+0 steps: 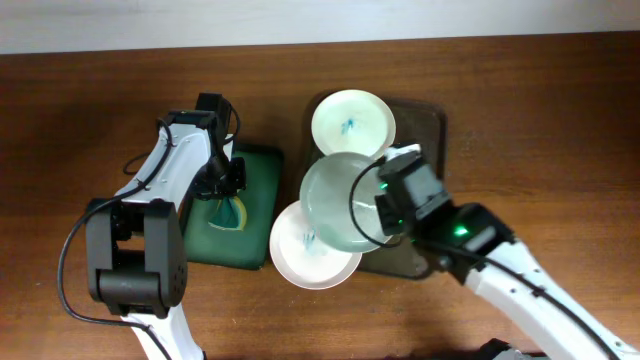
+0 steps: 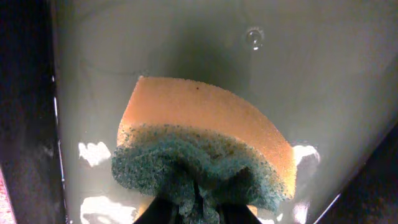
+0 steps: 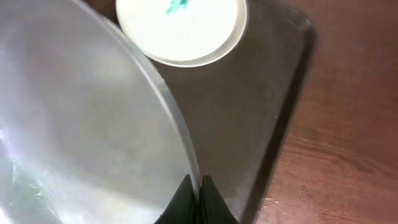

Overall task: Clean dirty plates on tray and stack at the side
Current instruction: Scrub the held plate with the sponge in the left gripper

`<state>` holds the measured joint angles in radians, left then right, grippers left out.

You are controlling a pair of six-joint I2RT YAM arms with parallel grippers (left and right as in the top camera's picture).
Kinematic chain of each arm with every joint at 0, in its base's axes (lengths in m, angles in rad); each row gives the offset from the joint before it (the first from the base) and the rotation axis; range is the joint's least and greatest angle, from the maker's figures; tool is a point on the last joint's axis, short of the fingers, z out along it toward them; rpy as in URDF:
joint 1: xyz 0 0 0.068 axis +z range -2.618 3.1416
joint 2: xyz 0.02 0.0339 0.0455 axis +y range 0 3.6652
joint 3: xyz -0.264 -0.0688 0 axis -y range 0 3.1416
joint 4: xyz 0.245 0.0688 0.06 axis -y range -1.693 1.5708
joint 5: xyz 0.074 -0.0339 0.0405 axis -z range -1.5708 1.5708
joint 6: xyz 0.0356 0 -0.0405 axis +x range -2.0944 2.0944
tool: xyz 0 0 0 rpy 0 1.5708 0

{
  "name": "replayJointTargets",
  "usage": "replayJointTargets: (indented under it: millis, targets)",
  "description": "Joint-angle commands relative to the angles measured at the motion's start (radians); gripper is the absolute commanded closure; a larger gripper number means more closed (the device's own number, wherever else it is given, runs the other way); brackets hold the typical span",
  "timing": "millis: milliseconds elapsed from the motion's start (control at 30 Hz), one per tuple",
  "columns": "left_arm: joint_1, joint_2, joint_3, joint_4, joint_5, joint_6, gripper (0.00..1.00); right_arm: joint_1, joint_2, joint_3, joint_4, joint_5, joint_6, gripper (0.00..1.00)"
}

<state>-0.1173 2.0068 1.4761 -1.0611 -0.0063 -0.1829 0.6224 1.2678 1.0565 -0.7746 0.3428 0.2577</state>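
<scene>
I should let go of the first plate, now held above the dark tray, with my right gripper on the table (image 1: 493, 187) (image 3: 351, 147) beside the dark tray, opposite the green tray.
Three white plates show in the overhead view. One with a teal smear (image 1: 352, 122) lies at the far end of the dark tray (image 1: 432, 125). My right gripper (image 1: 385, 205) is shut on the rim of a second plate (image 1: 335, 200), held above the tray; in the right wrist view the fingers (image 3: 198, 186) pinch its edge (image 3: 93, 124). A third plate with a faint smear (image 1: 300, 258) lies partly under it, over the tray's left edge. My left gripper (image 1: 225, 185) is shut on an orange and green sponge (image 2: 205, 143) over the small green tray (image 1: 255, 230).
The green sponge tray holds shallow water (image 2: 186, 43). Brown wooden table (image 1: 540, 110) surrounds both trays. The smeared plate also shows at the top of the right wrist view (image 3: 180, 28), with the dark tray's rim (image 3: 289, 112) to the right.
</scene>
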Motion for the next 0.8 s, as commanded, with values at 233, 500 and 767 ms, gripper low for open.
replayJointTargets:
  millis: [233, 500, 767]
  targets:
    - [-0.004, -0.023, -0.002, -0.002, 0.011, -0.002, 0.85, 0.430, 0.096, 0.010, 0.058, 0.953, -0.018, 0.96]
    - [-0.004, -0.023, -0.002, -0.002, 0.011, -0.002, 0.87, 0.433, 0.096, 0.010, 0.057, 0.952, -0.017, 0.96]
    - [-0.004, -0.023, -0.002, -0.021, 0.011, -0.001, 0.98, -0.055, 0.038, 0.103, -0.012, 0.100, 0.039, 0.96]
